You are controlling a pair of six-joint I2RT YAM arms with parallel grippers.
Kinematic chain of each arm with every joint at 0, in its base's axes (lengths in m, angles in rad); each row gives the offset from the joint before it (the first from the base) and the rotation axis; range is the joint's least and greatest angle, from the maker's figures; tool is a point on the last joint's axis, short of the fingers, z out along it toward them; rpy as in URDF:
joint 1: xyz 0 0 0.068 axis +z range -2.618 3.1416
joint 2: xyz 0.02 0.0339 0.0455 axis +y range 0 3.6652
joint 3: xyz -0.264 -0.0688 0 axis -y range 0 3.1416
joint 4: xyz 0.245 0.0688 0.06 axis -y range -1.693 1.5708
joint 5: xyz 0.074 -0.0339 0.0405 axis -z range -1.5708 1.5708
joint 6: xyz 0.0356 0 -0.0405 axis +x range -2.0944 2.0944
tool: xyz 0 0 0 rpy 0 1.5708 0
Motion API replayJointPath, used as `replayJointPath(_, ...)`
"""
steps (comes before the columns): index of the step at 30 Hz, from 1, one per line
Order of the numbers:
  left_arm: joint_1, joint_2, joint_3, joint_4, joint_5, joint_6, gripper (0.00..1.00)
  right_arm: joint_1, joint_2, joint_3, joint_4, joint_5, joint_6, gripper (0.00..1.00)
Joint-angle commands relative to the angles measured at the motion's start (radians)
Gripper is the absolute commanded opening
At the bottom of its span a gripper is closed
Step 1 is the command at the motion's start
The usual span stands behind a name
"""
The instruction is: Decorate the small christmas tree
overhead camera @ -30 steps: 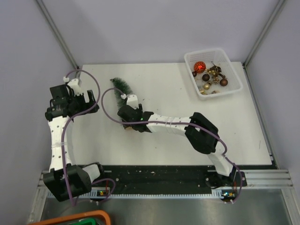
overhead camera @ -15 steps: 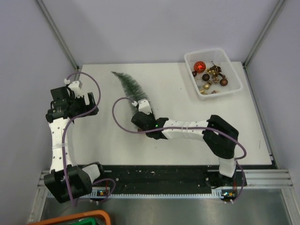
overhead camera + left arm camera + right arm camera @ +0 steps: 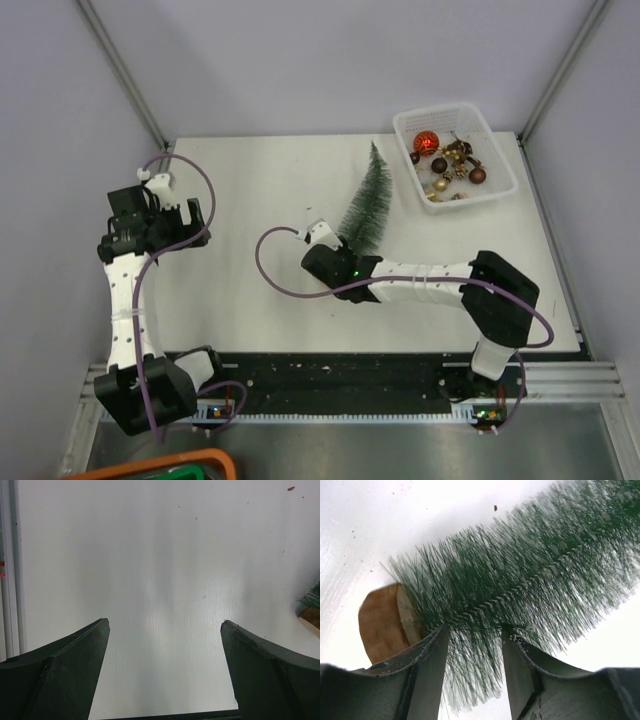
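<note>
I have the christmas tree's lower bristles between my right gripper's fingers, so I will shift and turn the christmas tree (image 3: 384, 624) on the table next, then let go of it and move over to the basket of baubles.
The small christmas tree (image 3: 367, 208), dark green bristles on a round wooden disc base (image 3: 382, 621), lies loose under my part-open right gripper (image 3: 345, 250) near the table's middle, its tip pointing toward the back. In the right wrist view my right gripper (image 3: 474, 632) is part-open over the tree's (image 3: 520, 580) lower bristles close to the base. My left gripper (image 3: 190, 218) hangs open and empty over the left of the table; in the left wrist view my left gripper (image 3: 165, 625) frames bare table, with the tree's base edge (image 3: 311, 618) at far right.
A white basket (image 3: 494, 191) at the back right holds several red, brown and gold bauble ornaments (image 3: 447, 160). Grey walls enclose the table (image 3: 250, 180) on three sides. An orange rim (image 3: 160, 462) shows below the near left edge.
My right arm has swung the tree from the left-middle of the table toward the right. The tree's tip now points to the back right, near the basket. The left arm has stayed put.
</note>
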Motion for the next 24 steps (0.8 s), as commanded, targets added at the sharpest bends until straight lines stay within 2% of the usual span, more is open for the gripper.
replayJointPath(1, 0.005, -0.047, 0.001, -0.004, 0.005, 0.015, 0.99, -0.03, -0.028, 0.103, -0.023, -0.043, -0.048, 0.47)
replayJointPath(8, 0.005, -0.053, 0.0, -0.01, -0.004, 0.024, 0.99, -0.039, 0.104, 0.341, -0.133, -0.106, -0.086, 0.47)
replayJointPath(11, 0.007, -0.055, -0.006, -0.006, -0.011, 0.031, 0.99, -0.031, 0.116, 0.392, -0.164, -0.105, -0.045, 0.69)
replayJointPath(15, 0.007, -0.045, -0.014, 0.008, -0.022, 0.031, 0.99, 0.006, 0.147, 0.447, -0.172, -0.101, 0.012, 0.82)
replayJointPath(19, 0.008, -0.024, -0.011, 0.008, -0.024, 0.026, 0.99, 0.03, 0.207, 0.468, -0.133, -0.122, -0.003, 0.84)
replayJointPath(24, 0.011, -0.018, -0.014, 0.008, -0.034, 0.032, 0.99, 0.033, 0.228, 0.433, -0.098, -0.136, -0.031, 0.82)
